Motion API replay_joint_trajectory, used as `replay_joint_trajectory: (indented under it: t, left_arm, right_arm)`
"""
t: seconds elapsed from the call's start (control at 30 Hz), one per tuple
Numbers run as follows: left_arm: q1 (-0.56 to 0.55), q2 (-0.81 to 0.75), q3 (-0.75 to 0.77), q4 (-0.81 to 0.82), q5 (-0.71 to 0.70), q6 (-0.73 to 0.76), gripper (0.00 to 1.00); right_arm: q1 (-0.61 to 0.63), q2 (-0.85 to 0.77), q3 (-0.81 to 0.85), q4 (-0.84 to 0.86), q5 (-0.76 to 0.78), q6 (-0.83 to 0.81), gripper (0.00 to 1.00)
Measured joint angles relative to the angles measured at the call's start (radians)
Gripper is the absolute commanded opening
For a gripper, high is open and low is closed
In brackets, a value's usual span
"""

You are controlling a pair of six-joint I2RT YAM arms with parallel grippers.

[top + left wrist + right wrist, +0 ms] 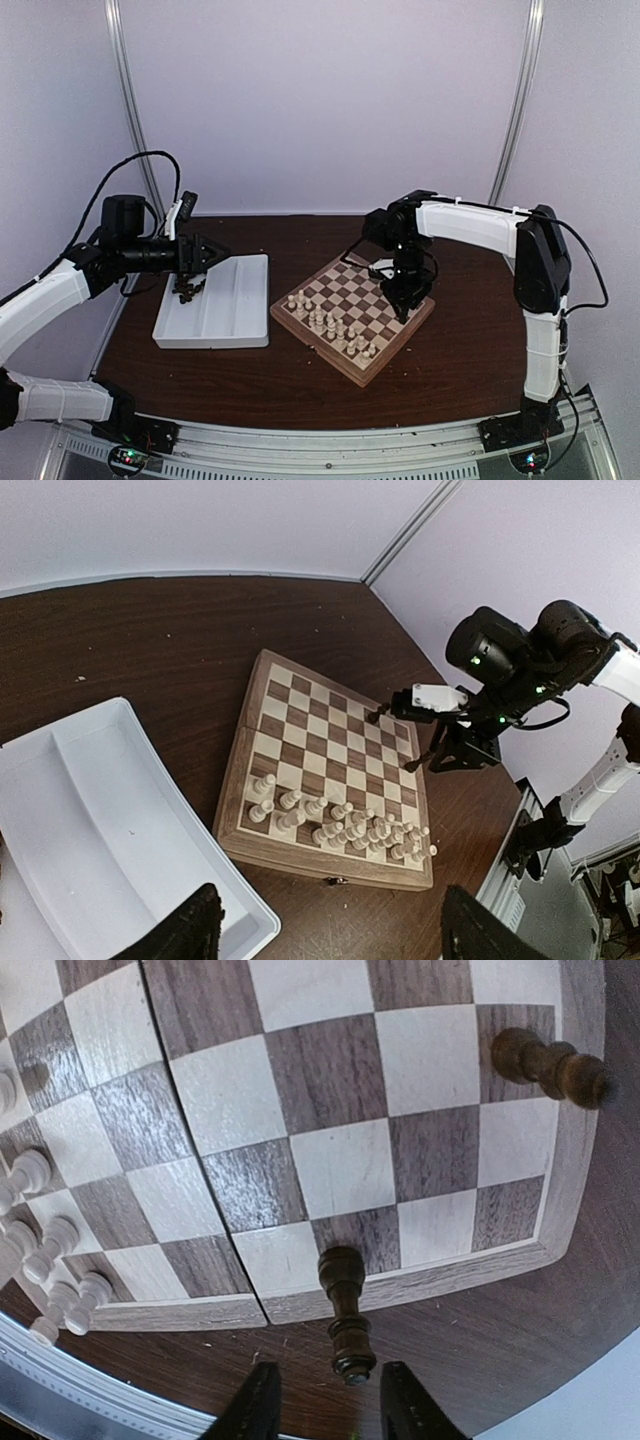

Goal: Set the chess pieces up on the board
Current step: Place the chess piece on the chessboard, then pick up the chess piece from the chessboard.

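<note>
The dark piece is standing at the board's side edge near the fold, so my right gripper needs to grab it and carry it to the middle of the board's back rank (338, 702).
The board (310, 345) lies at an angle in the middle of the table, with cream pieces (330, 325) crowded along its near-left side. In the right wrist view a dark chess piece (343, 1305) stands upright on an edge square of the board (450, 1275). My right gripper (330, 1372) is open around the piece's top, with a gap on each side. A second dark piece (545, 1060) stands on another edge square. My left gripper (190, 278) hangs open over the tray, above a small dark cluster (184, 293) of pieces; nothing sits between its fingers (195, 925).
A white compartment tray (235, 305) lies left of the board, close to its corner. The right arm (470, 225) reaches over the board's far-right side. Bare dark wood table (450, 360) surrounds both. White walls stand behind.
</note>
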Motion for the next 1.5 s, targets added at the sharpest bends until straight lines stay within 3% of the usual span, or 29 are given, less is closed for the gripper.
replay_joint_trajectory:
  t: [0.1,0.2,0.57,1.07,1.5]
  left_arm:
    - [0.000,0.000,0.007,-0.003,-0.002,0.003,0.76]
    - [0.000,-0.001,0.014,-0.003,-0.005,0.007,0.76]
    - [0.000,-0.018,0.014,-0.034,-0.039,0.020,0.76]
    - [0.000,-0.053,0.014,-0.054,-0.078,0.013,0.76]
    - [0.000,-0.058,0.014,-0.054,-0.089,0.012,0.76]
  right_arm:
    - [-0.001,-0.008,0.003,0.014,0.000,-0.002,0.60]
    - [-0.001,-0.053,-0.019,0.056,-0.011,0.002,0.64]
    - [-0.001,-0.280,-0.248,0.246,-0.013,0.077,0.53]
    - [-0.002,-0.295,-0.351,0.378,-0.018,0.115,0.38]
    - [-0.009,-0.272,-0.371,0.406,-0.014,0.115,0.33]
